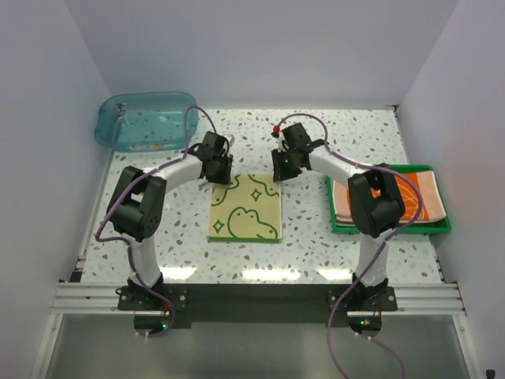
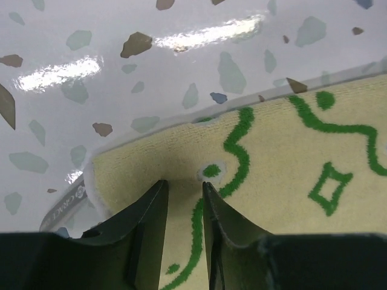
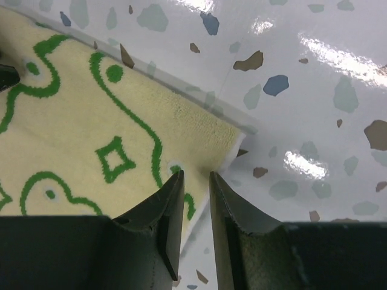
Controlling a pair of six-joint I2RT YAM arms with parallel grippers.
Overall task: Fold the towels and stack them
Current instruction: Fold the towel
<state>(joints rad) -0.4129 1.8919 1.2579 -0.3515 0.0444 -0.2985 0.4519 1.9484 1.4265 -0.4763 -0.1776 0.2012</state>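
Observation:
My left fingers meet the towel's green line, inward of the towel's corner nearest the basin, so next I open them and pinch that corner (image 2: 98, 167) before folding.
A green-patterned towel (image 1: 246, 207) lies in a flat square mid-table, pale yellow side up. My left gripper (image 1: 223, 178) is down on its far left corner. In the left wrist view the jaws (image 2: 184, 182) are closed to a narrow gap with the towel (image 2: 290, 151) between the tips. My right gripper (image 1: 280, 174) is at the far right corner. There the jaws (image 3: 196, 174) straddle the towel's (image 3: 72, 139) edge, equally narrow, one tip on cloth and one over the table. An orange towel (image 1: 422, 193) lies folded in the tray.
The green tray (image 1: 390, 230) sits at the right edge, partly behind my right arm. A blue translucent basin (image 1: 146, 120) stands at the back left. White walls close in the speckled table on three sides.

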